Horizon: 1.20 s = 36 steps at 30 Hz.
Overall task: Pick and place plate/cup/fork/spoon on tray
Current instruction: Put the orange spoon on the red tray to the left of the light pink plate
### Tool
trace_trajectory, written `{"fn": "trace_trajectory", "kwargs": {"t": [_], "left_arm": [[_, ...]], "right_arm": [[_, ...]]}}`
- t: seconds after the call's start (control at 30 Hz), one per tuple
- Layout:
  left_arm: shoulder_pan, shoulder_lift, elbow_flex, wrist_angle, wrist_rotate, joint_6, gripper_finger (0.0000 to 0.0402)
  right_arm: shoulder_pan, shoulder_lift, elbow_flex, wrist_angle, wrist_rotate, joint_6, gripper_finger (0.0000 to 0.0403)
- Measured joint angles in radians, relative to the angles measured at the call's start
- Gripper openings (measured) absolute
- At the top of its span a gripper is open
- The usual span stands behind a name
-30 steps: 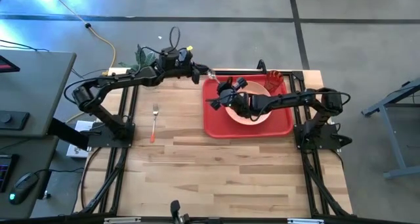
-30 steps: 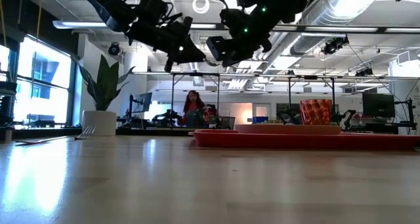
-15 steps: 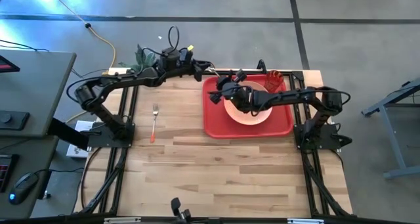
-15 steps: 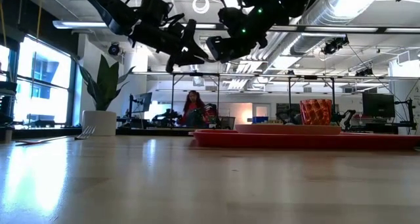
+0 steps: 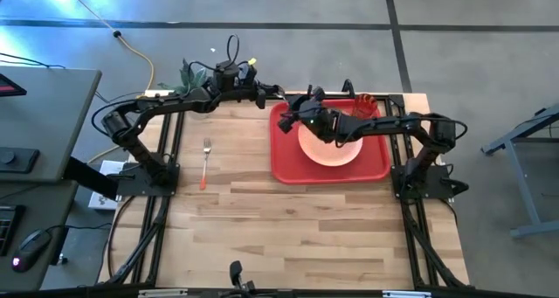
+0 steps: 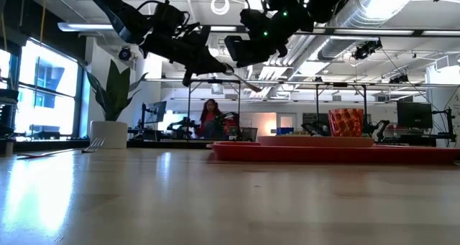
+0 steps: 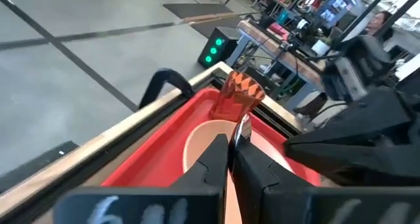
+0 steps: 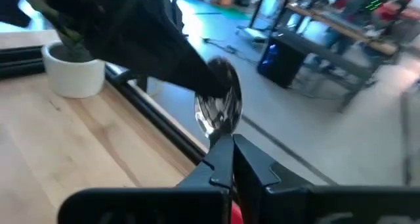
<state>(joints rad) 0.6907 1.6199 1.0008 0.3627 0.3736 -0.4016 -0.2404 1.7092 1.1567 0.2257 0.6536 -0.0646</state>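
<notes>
The spoon will go down from my left gripper into the red tray point(image 5: 281, 146) between the peach plate and the fork-side rim.
My left gripper point(image 5: 278, 95) is shut on the spoon point(image 6: 248, 84) above the red tray's point(image 5: 284, 162) far left corner. The spoon's silver bowl point(image 8: 220, 109) also shows in the right wrist view. My right gripper point(image 5: 306, 116) is shut and empty, just right of the spoon and above the tray. The peach plate point(image 5: 336, 149) lies flat in the tray, and the red-orange cup point(image 5: 367, 106) stands upright in the tray's far right corner. The fork point(image 5: 205, 162) lies flat on the table to the left. My left gripper pinches the spoon between its two shut fingers point(image 7: 220, 159). The fingers hold the spoon by its bowl end point(image 7: 244, 127); the handle juts out past the fingertips. The fingers come from the table's left. The spoon is lifted clear and slants down toward the tray.
A white pot with a green plant point(image 5: 188, 75) stands at the table's far left edge, behind my left arm. The two grippers are close together over the tray's far left corner. Bare wood lies near the front of the table point(image 5: 288, 228).
My right gripper has gone from above the plate toward the tray's far left corner, close to the left gripper. My left gripper has gone a little toward the table's right with the spoon, whose free end now slants down past the fingers.
</notes>
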Motion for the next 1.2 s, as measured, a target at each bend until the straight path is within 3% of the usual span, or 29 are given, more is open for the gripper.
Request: {"fn": "trace_trajectory", "kwargs": {"t": [0.17,0.43,0.6,0.77,1.07,1.2], "left_arm": [[0.027,-0.001,0.0,-0.032,0.033,0.012,0.0003],[0.059,0.123,0.0,-0.14,0.403,0.027,0.0001],[0.004,0.209,0.0,-0.106,0.351,0.012,0.0001],[-0.045,0.272,0.016,-0.113,0.32,0.081,0.0003],[-0.071,0.304,0.016,-0.179,0.168,0.141,0.0006],[-0.056,0.298,0.016,-0.183,0.168,0.156,0.0007]], "right_arm": [[-0.077,0.001,0.0,0.06,-0.237,0.052,0.0001],[-0.195,0.001,0.0,0.238,-0.335,0.278,0.0],[-0.198,-0.039,0.001,0.23,-0.602,0.329,0.0],[-0.15,-0.106,0.002,0.059,-0.594,0.33,0.0],[-0.021,-0.181,0.002,-0.192,-0.367,0.29,0.0],[0.018,-0.179,0.001,-0.224,-0.286,0.3,0.0]]}}
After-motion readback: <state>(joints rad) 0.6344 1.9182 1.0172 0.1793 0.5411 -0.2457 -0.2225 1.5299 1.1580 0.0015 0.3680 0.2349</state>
